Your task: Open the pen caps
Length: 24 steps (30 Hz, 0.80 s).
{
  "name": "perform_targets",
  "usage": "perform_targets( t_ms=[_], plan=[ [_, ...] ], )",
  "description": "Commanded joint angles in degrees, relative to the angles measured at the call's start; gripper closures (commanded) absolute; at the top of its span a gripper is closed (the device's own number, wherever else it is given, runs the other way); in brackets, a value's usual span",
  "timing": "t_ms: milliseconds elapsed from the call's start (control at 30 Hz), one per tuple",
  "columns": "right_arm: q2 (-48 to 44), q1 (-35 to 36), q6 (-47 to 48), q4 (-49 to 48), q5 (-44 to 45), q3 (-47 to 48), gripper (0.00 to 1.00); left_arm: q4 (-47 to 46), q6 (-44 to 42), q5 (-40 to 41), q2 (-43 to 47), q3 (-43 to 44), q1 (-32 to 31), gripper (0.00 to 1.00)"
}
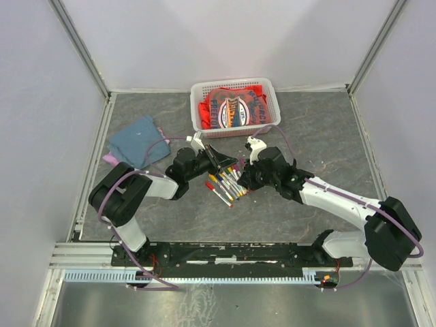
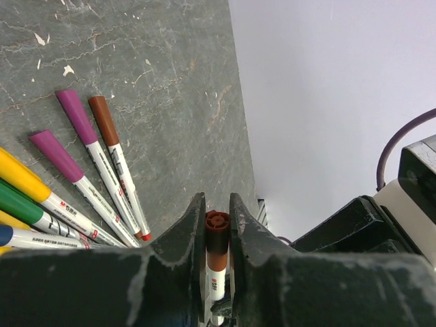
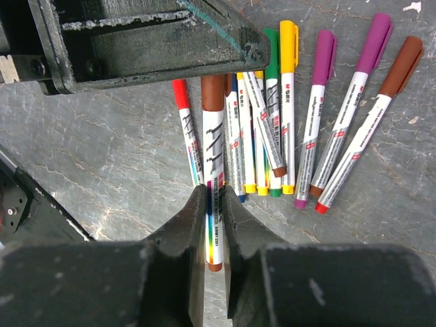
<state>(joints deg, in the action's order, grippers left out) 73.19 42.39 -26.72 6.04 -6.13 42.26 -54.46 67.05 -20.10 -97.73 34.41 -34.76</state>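
Observation:
My left gripper should release the brown pen cap on the table (image 1: 210, 161) between the white basket and the pens with blue caps.
One brown pen (image 3: 213, 136) is held between both grippers above the table. My left gripper (image 2: 216, 201) is shut on its brown pen cap (image 2: 217, 231), which is seen end-on between the fingers. My right gripper (image 3: 215, 194) is shut on the white barrel near the tail end. In the top view the two grippers, left (image 1: 228, 162) and right (image 1: 244, 176), meet tip to tip over the row of pens (image 1: 228, 182). Several capped pens lie side by side on the table, with purple (image 3: 324, 54), yellow (image 3: 289, 41), green (image 3: 272, 41), red (image 3: 180, 92) and brown (image 3: 403, 61) caps.
A white basket (image 1: 197, 109) with a red cloth in it stands at the back centre. A blue cloth (image 1: 139, 142) lies folded at the left. White walls with metal rails enclose the grey stone-patterned table (image 1: 313, 129).

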Motion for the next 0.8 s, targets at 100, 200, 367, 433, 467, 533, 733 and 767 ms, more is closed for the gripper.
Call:
perform_targets(
  t_ms=[100, 200, 367, 433, 467, 533, 733, 767],
  plan=[
    [1.3, 0.3, -0.3, -2.3, 0.5, 2.6, 0.77, -5.1, 1.4, -3.2, 0.7, 0.1, 0.0, 0.97],
    [2.3, 0.3, -0.6, -2.9, 0.1, 3.1, 0.77, -5.2, 1.5, -3.3, 0.9, 0.1, -0.1, 0.97],
    [4.0, 0.3, -0.8, -3.7, 0.0, 3.9, 0.77, -6.9, 2.5, -3.6, 0.3, 0.0, 0.0, 0.97],
    [4.3, 0.2, -0.9, -4.1, 0.1, 4.1, 0.77, -7.7, 2.9, -3.8, 0.0, 0.0, 0.0, 0.97],
    [4.6, 0.2, -0.9, -4.2, 0.1, 4.2, 0.77, -8.0, 3.0, -3.9, -0.2, 0.0, -0.1, 0.97],
    [5.1, 0.2, -0.9, -4.5, 0.1, 4.4, 0.78, -8.6, 3.4, -4.0, -0.5, -0.1, 0.0, 0.97],
    [6.8, 0.2, -1.3, -5.6, 0.1, 5.1, 0.80, -9.7, 3.9, -4.3, -1.0, -0.2, -0.1, 0.97],
    [7.1, 0.2, -1.4, -5.7, 0.0, 5.2, 0.81, -9.7, 3.9, -4.3, -1.1, -0.2, -0.1, 0.97]
  ],
)
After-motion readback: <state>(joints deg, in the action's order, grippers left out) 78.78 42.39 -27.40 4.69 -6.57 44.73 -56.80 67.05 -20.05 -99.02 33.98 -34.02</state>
